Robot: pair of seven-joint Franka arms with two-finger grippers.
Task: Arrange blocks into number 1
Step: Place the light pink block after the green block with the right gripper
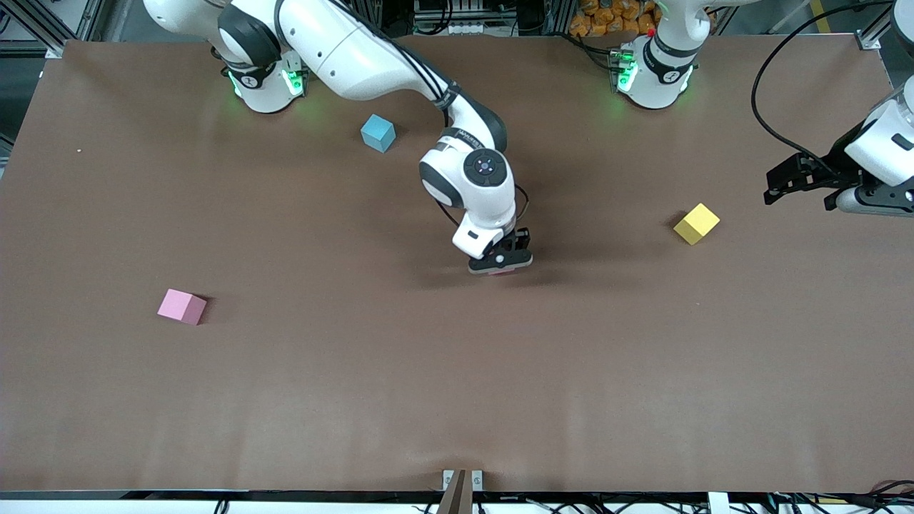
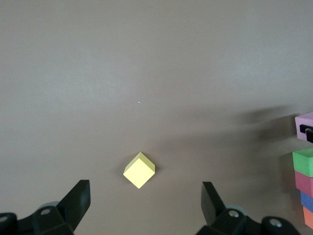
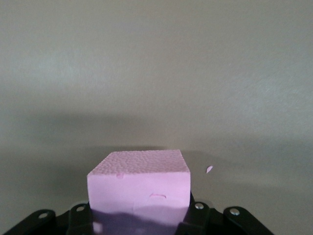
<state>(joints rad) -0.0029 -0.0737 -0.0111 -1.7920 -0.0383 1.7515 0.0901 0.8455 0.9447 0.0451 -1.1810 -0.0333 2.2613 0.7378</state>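
Observation:
My right gripper is going to put the pale pink block down in the middle of the table, slightly farther back from the front edge (image 1: 499, 244).
My right gripper (image 1: 500, 263) is low over the middle of the table, shut on a pale pink block (image 3: 139, 186); only a sliver of that block (image 1: 504, 272) shows under it from the front. In the left wrist view this block (image 2: 304, 122) heads a line with a green (image 2: 304, 164), a red (image 2: 305, 183), a blue (image 2: 308, 200) and an orange block (image 2: 308, 218). The right arm hides that line from the front. My left gripper (image 1: 796, 187) hangs open and empty over the left arm's end of the table, near a yellow block (image 1: 696, 223) (image 2: 139, 170).
A light blue block (image 1: 378, 133) lies close to the right arm's base (image 1: 265, 78). Another pink block (image 1: 182, 306) sits toward the right arm's end, nearer the front camera. The brown table (image 1: 357, 400) ends at a front edge with a small bracket (image 1: 460, 482).

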